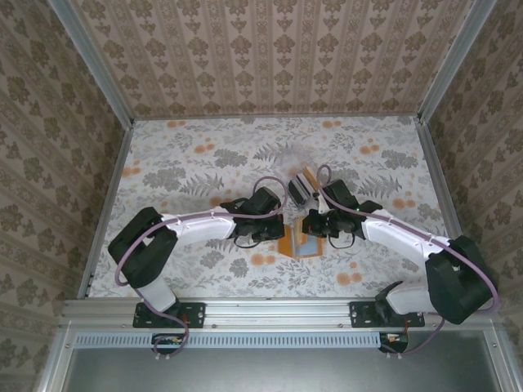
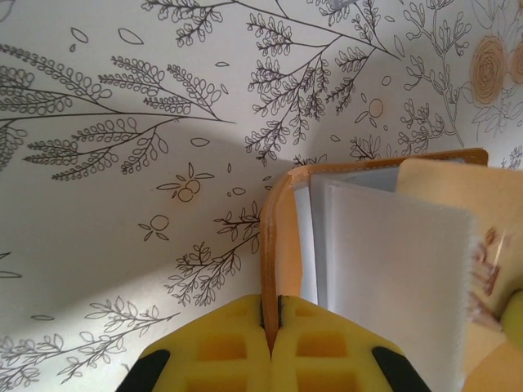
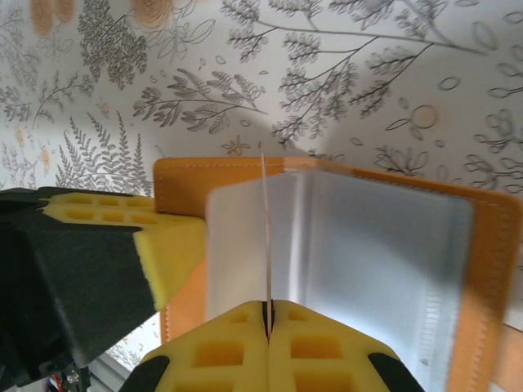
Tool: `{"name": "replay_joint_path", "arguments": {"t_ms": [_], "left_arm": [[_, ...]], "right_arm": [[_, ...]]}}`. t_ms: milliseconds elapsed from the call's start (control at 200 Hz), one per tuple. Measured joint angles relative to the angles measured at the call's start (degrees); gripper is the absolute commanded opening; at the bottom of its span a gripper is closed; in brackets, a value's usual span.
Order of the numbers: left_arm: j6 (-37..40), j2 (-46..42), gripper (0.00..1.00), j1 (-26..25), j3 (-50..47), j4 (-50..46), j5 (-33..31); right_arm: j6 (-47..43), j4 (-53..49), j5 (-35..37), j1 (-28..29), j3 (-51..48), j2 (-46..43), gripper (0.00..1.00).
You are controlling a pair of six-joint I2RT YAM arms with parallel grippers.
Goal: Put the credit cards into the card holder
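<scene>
The robot's left gripper is holding the cover's edge up beside the upright sleeves, so it should open, let the cover lie flat and pinch the cover's edge [image 2: 274, 265] to keep it steady.
The orange card holder [image 1: 299, 246] lies open on the floral table between both arms. My left gripper [image 2: 271, 309] is shut on the raised edge of its orange cover [image 2: 274, 237]; pale translucent sleeves [image 2: 392, 269] stand up inside it. My right gripper [image 3: 267, 310] is shut on a thin credit card [image 3: 265, 229], seen edge-on, held upright over the sleeves [image 3: 368, 245] of the holder [image 3: 184, 184]. From the left wrist the same card shows as a yellowish face [image 2: 445, 181]. From above, the left gripper [image 1: 282, 235] and right gripper [image 1: 315, 231] nearly meet over the holder.
A clear plastic box [image 1: 301, 184] with dark cards in it stands just behind the grippers. The left gripper's yellow pad [image 3: 122, 233] sits close beside the held card. Patterned walls close in the table [image 1: 188, 163] on three sides.
</scene>
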Motion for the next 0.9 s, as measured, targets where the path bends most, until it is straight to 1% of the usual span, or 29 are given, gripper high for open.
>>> {"name": "replay_joint_path", "arguments": {"t_ms": [190,380,425,490,540,615,670,840,900], "left_arm": [[-0.4,0.2,0.04,0.0,-0.3,0.9,0.3],[-0.5,0.2,0.07,0.0,-1.2,2.1,1.2],[-0.5,0.2,0.11,-0.1,-1.5,2.4,1.4],[-1.1,0.2,0.19,-0.1,-2.0,2.5,1.4],[-1.1,0.2,0.3,-0.1,-2.5,2.3,1.3],[-1.6,0.1,0.4,-0.1,-3.4,1.6,0.5],[-1.6,-0.2,0.49,-0.1,-4.1,0.7,-0.3],[-1.8,-3.0,0.63,-0.1,-5.1,-1.7,-2.7],[-2.1,-4.0,0.71,-0.2,-5.3,-1.7,-3.5]], "right_arm": [[1.7,1.9,-0.1,1.7,-2.1,0.6,0.0],[3.3,2.6,1.7,2.9,-4.3,0.8,0.0],[3.7,3.0,2.2,3.3,-4.9,0.8,0.0],[4.5,3.7,2.7,3.8,-5.8,0.8,0.0],[4.7,4.0,3.3,4.0,-6.3,0.8,0.0],[5.3,4.7,3.9,4.1,-6.7,0.8,0.0],[5.8,5.2,4.2,4.1,-7.1,0.8,0.0],[6.5,6.2,4.6,4.1,-7.6,0.8,0.0],[6.7,6.3,4.7,4.1,-7.6,0.8,0.0]]}}
